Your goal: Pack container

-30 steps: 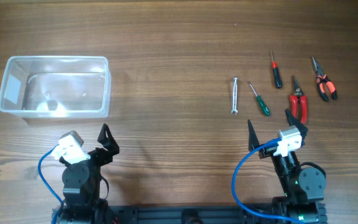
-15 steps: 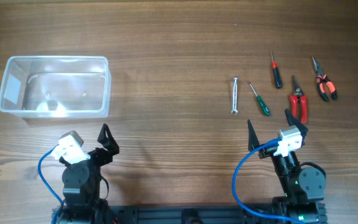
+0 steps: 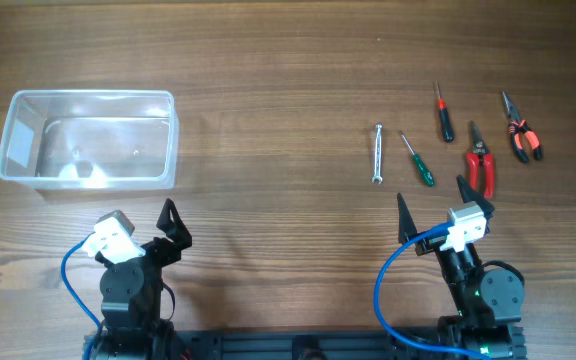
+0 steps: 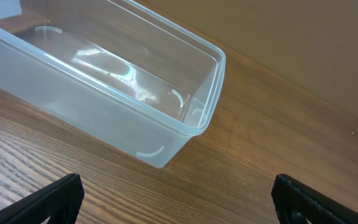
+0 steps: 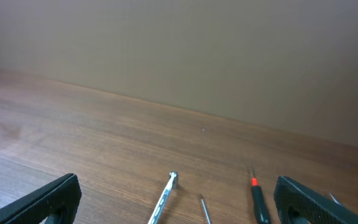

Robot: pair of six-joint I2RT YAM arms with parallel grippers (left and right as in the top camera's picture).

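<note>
My left gripper is going to close on the rim [image 3: 175, 138] [image 4: 215, 92] of the clear plastic container's short side that faces the silver wrench, near the middle of that side.
The clear plastic container [image 3: 88, 138] stands empty at the left of the table; it fills the upper left of the left wrist view [image 4: 117, 81]. Hand tools lie at the right: a silver wrench [image 3: 377, 153], a green-handled screwdriver [image 3: 417, 160], a red-and-black screwdriver [image 3: 442, 112], red pliers [image 3: 481, 162] and orange-black pliers [image 3: 519, 130]. The wrench [image 5: 161, 202] and red-and-black screwdriver [image 5: 258, 199] show low in the right wrist view. My left gripper [image 3: 169, 224] is open and empty in front of the container. My right gripper [image 3: 433, 203] is open and empty just short of the tools.
The wooden table [image 3: 278, 90] spans the view. Both arm bases with blue cables sit at the front edge. A plain wall runs behind the table in the right wrist view [image 5: 179, 50].
</note>
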